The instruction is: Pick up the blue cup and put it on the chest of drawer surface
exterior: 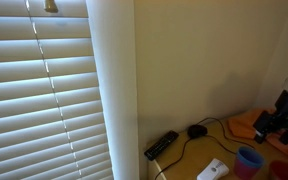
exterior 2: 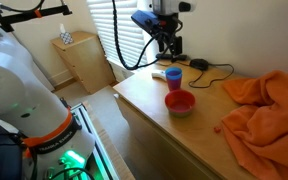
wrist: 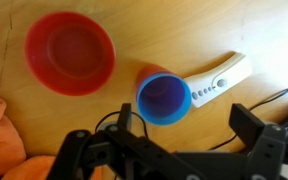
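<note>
I need to next grab the blue cup by its rim (exterior: 260, 154) (wrist: 139, 101) on the side that faces the red bowl and the orange cloth with my gripper.
The blue cup (wrist: 164, 97) stands upright on the light tan chest of drawer surface (wrist: 184, 30), its open mouth facing the wrist camera. It also shows in both exterior views (exterior: 247, 160) (exterior 2: 173, 76). My gripper (wrist: 184, 130) is open and empty. It hovers above the surface, with the cup just off the fingertips and nearer one finger. In both exterior views the gripper (exterior 2: 165, 47) (exterior: 274, 122) hangs above and slightly behind the cup. A small patch of red (wrist: 148, 73) shows against the cup's rim; I cannot tell what it is.
A red bowl (wrist: 71, 52) (exterior 2: 180, 102) sits beside the cup. A white remote (wrist: 219, 78) lies touching or very near it. An orange cloth (exterior 2: 269, 110) covers one end of the top. A black power adapter (exterior 2: 199, 66) and a black remote (exterior: 161, 145) lie near the wall.
</note>
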`<action>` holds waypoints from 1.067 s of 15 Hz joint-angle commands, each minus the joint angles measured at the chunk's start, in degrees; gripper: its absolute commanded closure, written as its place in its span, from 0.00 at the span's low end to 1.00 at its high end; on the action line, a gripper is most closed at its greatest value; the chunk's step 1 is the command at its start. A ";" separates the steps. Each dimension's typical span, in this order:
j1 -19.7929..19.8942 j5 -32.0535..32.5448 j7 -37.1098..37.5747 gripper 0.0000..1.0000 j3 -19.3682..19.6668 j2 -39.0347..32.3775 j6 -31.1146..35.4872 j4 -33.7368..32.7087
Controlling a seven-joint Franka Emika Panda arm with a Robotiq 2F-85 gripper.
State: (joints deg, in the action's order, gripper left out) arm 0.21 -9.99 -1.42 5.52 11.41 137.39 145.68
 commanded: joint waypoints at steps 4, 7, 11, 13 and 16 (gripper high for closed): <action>0.38 -2.60 -2.29 0.00 -0.14 -4.96 -0.82 -3.26; 0.88 -1.32 -3.45 0.00 0.03 -7.29 -0.57 -3.40; 2.35 0.96 -1.52 0.11 0.16 -10.26 -0.26 -3.36; 2.98 0.33 -1.95 0.24 0.29 -10.79 -0.23 -3.23; 3.70 0.38 -1.55 0.34 0.22 -11.71 0.24 -3.42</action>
State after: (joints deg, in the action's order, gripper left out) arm 3.00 -10.09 -3.22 5.86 0.60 137.36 142.66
